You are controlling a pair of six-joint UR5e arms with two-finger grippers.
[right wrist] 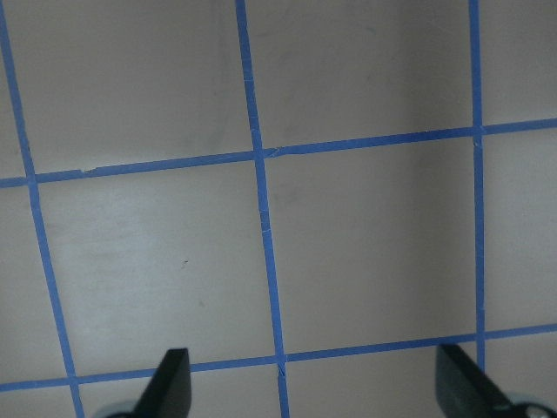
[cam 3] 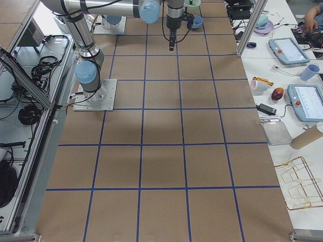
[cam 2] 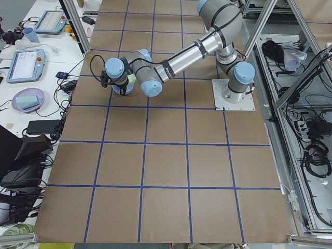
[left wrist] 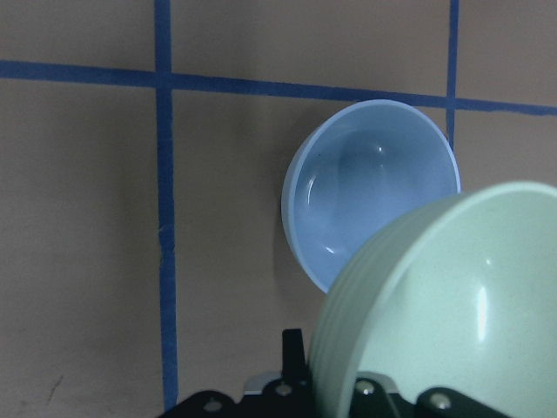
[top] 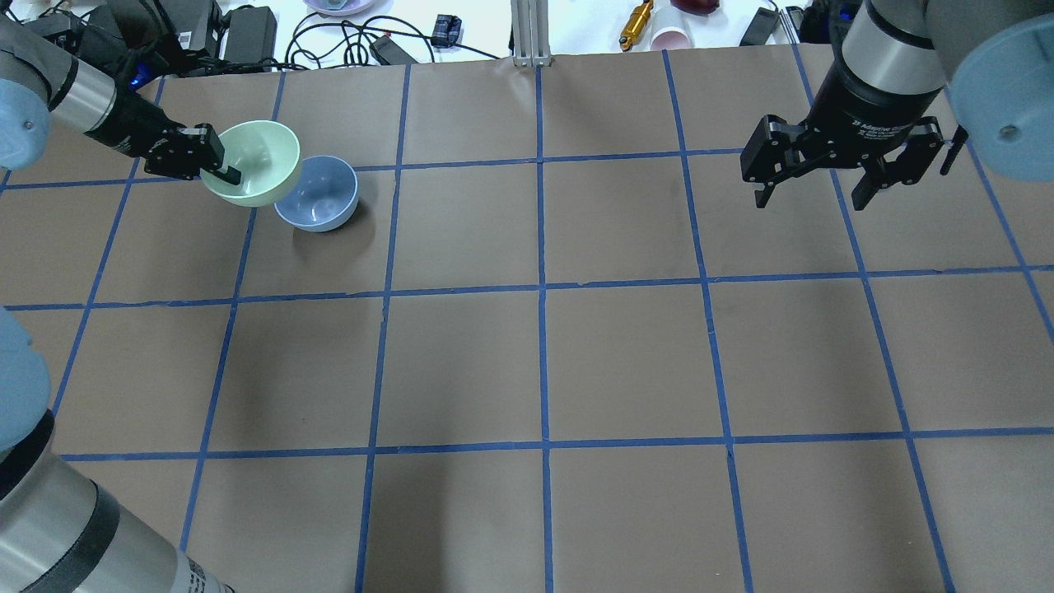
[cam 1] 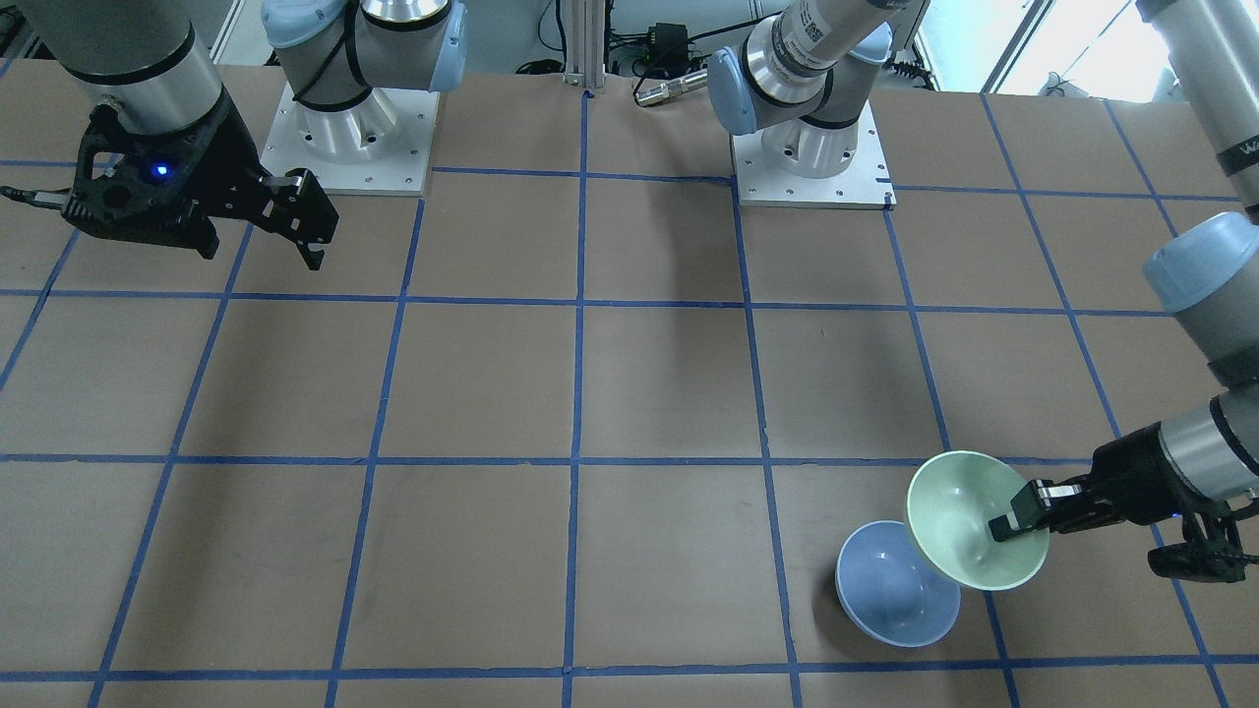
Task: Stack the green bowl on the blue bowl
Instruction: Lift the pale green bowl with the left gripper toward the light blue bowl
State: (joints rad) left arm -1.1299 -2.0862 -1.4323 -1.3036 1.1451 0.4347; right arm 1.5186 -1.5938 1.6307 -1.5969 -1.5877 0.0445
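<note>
The green bowl, now tilted partly over the blue bowl, will be let go by my left gripper inside the hollow of the empty blue bowl (cam 1: 900, 584) (left wrist: 374, 193), nested within the blue bowl's rim.
My left gripper (top: 221, 171) is shut on the rim of the pale green bowl (top: 257, 161), one finger inside it, and holds it tilted in the air. The green bowl (cam 1: 964, 516) hangs beside and partly over the blue bowl (cam 1: 890, 587), which sits upright on the table. In the left wrist view the green bowl (left wrist: 452, 305) fills the lower right and the blue bowl (left wrist: 370, 187) lies beyond it. The blue bowl (top: 319, 192) is empty. My right gripper (top: 817, 200) is open and empty, high above the far side of the table (top: 543, 346).
Blue tape lines divide the brown table into squares. Cables, power bricks and small items (top: 346, 33) lie beyond the table's far edge. The arm bases (cam 1: 349, 138) stand on white plates. Tablets and clutter (cam 3: 290, 50) sit on side benches.
</note>
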